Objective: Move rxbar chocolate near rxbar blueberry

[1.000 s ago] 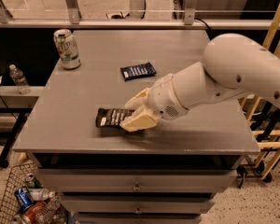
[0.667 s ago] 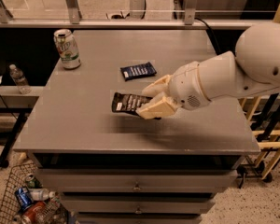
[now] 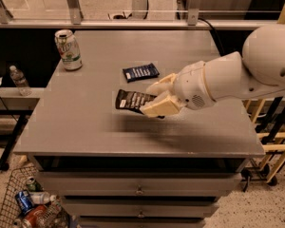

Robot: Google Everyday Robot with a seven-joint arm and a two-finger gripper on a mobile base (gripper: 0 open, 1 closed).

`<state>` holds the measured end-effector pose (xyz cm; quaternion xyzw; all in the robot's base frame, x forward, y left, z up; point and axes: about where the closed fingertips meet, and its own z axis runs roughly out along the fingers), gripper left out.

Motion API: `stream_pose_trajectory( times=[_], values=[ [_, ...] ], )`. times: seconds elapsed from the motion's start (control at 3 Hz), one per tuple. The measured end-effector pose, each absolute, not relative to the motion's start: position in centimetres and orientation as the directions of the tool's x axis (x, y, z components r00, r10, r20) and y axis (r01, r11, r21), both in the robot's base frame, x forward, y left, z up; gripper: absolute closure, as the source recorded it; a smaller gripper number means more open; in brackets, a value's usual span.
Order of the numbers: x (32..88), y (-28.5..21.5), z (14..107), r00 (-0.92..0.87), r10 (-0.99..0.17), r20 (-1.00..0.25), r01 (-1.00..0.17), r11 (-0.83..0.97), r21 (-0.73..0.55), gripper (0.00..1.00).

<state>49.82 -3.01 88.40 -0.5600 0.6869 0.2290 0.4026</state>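
Observation:
I will set the rxbar chocolate down with my gripper against the rxbar blueberry's far corner on my arm's side point(image 3: 158, 65).
My gripper point(image 3: 156, 98) is shut on the right end of the rxbar chocolate point(image 3: 132, 100), a flat black wrapper with white lettering, and holds it lifted above the grey table point(image 3: 85, 127), casting a shadow below. The rxbar blueberry point(image 3: 140, 72), a smaller dark navy wrapper, lies flat on the table just beyond and slightly right of the held bar. My white arm reaches in from the right.
A green-and-white can point(image 3: 68, 50) stands at the table's back left. A plastic bottle point(image 3: 19, 80) stands on a lower shelf at left. A wire basket point(image 3: 31, 208) with cans sits on the floor at bottom left. A yellow frame point(image 3: 275, 127) stands at right.
The gripper has carried the rxbar chocolate up off the table and toward the back right, closer to the rxbar blueberry. The blueberry bar and can have not moved.

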Motion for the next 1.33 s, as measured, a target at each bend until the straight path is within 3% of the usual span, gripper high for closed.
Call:
stream_pose_trajectory(
  times=[1.33],
  values=[
    [63.5,-8.2,87.2,-0.123,-0.558,-0.821,-0.865,0.466,-0.187,1.0]
  ],
)
